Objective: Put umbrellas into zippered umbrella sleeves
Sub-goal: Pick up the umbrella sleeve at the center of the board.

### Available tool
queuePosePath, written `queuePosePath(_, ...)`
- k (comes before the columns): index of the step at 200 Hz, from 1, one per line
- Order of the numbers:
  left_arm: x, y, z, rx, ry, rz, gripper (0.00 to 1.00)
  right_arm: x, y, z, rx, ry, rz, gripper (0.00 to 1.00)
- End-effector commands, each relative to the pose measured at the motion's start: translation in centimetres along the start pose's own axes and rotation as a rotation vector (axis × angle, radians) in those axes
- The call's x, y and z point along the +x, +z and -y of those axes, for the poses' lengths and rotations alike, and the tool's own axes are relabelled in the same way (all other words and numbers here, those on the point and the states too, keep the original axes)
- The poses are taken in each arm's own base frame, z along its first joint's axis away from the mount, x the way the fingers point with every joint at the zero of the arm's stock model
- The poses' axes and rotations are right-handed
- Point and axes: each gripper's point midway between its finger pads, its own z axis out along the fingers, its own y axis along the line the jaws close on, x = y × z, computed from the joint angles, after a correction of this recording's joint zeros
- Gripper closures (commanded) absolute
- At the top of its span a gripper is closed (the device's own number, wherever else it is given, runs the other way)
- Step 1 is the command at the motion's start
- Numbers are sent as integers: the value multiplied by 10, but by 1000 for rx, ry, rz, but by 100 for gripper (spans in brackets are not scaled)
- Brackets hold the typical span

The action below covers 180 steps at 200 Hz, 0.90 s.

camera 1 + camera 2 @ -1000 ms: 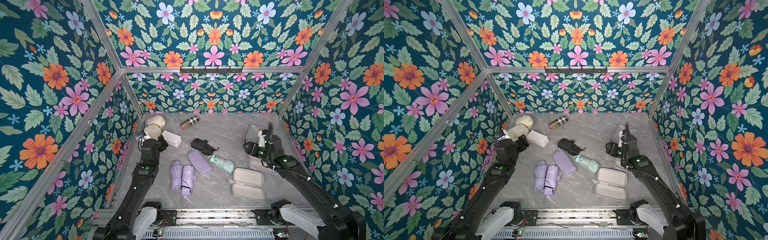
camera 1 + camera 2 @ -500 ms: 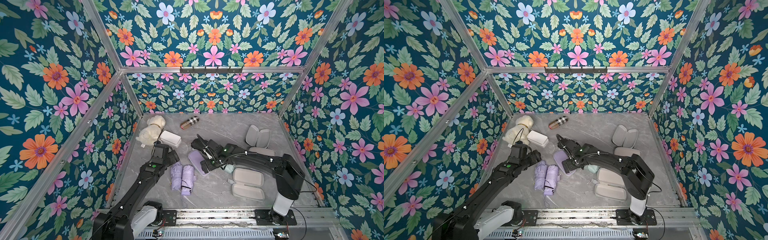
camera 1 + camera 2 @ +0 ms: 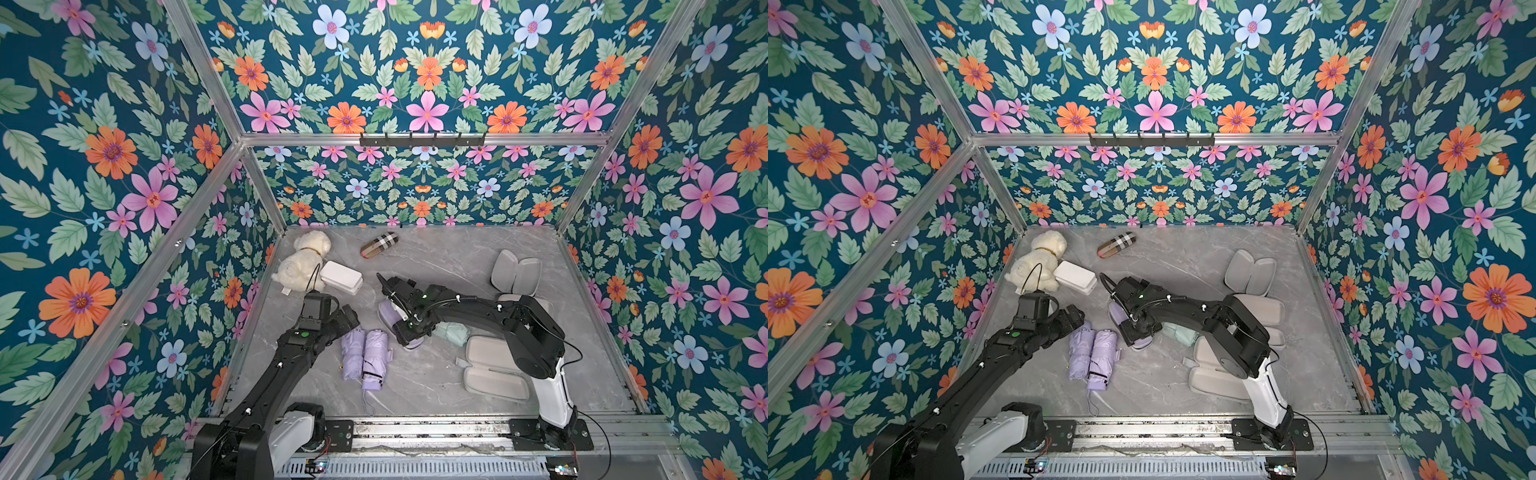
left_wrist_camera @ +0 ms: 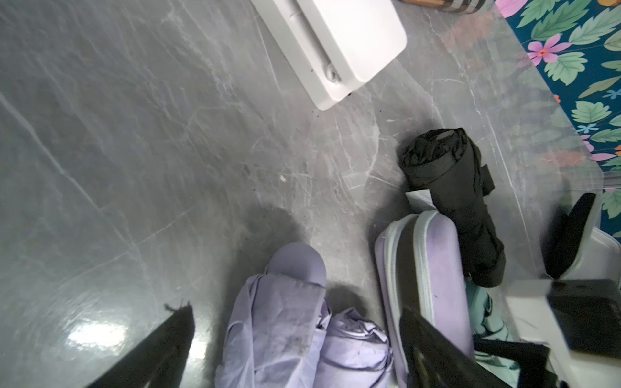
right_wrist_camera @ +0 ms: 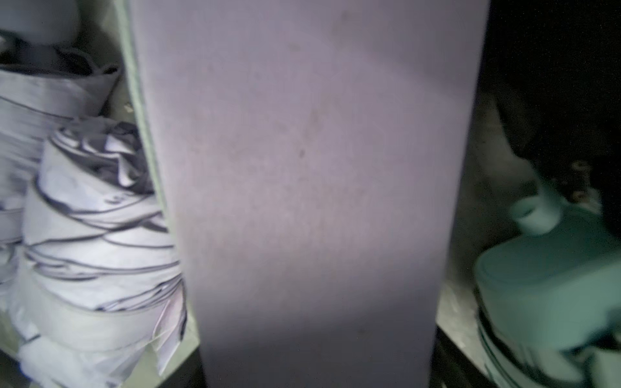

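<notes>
The lavender sleeve's long side (image 3: pixel 383 314) (image 4: pixel 383 274) that faces the two lavender umbrellas is the next place my left gripper will go to and close on.
Two lavender umbrellas (image 3: pixel 363 353) lie side by side at the front middle. My left gripper (image 3: pixel 347 318) hovers open just behind them, and its fingers (image 4: pixel 168 339) straddle their ends (image 4: pixel 285 319). A closed lavender sleeve (image 3: pixel 386 309) lies to their right. My right gripper (image 3: pixel 406 332) reaches across and is shut on this sleeve (image 5: pixel 302 168), with a jaw at each long side. The mint umbrella (image 3: pixel 451 334) lies beyond it, partly under the right arm. The black umbrella (image 4: pixel 450 188) shows in both wrist views, behind the sleeve.
Open sleeves with grey lining lie at the front right (image 3: pixel 494 365) and back right (image 3: pixel 515 274). A white plush toy (image 3: pixel 303 262), a white box (image 3: pixel 341 277) and a tan plaid capsule (image 3: pixel 379 245) sit at the back left. Floral walls enclose the table.
My right arm swung from the right side across to the lavender sleeve and its jaws narrowed onto it. My left arm came forward from the plush toy to the lavender umbrellas and opened wider.
</notes>
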Motion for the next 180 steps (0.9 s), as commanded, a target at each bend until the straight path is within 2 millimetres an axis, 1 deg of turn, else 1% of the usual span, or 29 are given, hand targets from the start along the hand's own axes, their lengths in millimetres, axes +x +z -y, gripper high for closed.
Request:
queuePosePath(1, 4, -7, 4, 21, 4, -24, 6, -4, -23, -8, -152, 58, 39, 46)
queuePosePath(16, -1, -17, 7, 21, 17, -1, 7, -4, -32, -10, -276, 129, 56, 58)
queuePosePath(26, -4, -21, 7, 17, 25, 15, 7, -2, -35, -8, -343, 166, 64, 61)
queuePosePath(35, -3, -23, 12, 32, 37, 12, 7, 0, -38, -9, -401, 194, 70, 61)
queuePosePath(47, 2, -22, 24, 62, 55, -5, 5, 0, -41, -13, -472, 216, 89, 62)
queuePosePath(75, 21, -11, 70, 206, 110, -84, 4, 1, -41, -19, -559, 275, 95, 66)
queuePosePath(91, 29, -5, 91, 300, 101, -125, 4, -5, -55, -23, -645, 305, 157, 67)
queuePosePath(110, 35, -1, 100, 356, 80, -154, 6, -11, -74, -22, -723, 343, 214, 67)
queuePosePath(132, 38, 5, 105, 401, 53, -164, 9, -13, -85, -28, -816, 363, 237, 68)
queuePosePath(147, 38, 6, 114, 452, 36, -168, 10, -15, -93, -34, -883, 368, 251, 68)
queuePosePath(168, 35, 2, 129, 541, 10, -154, 17, -22, -104, -43, -985, 379, 274, 68)
queuePosePath(176, 36, 2, 132, 561, 4, -152, 23, -25, -109, -45, -1020, 387, 286, 68)
queuePosePath(180, 37, 2, 132, 566, 1, -154, 28, -27, -112, -45, -1036, 387, 296, 68)
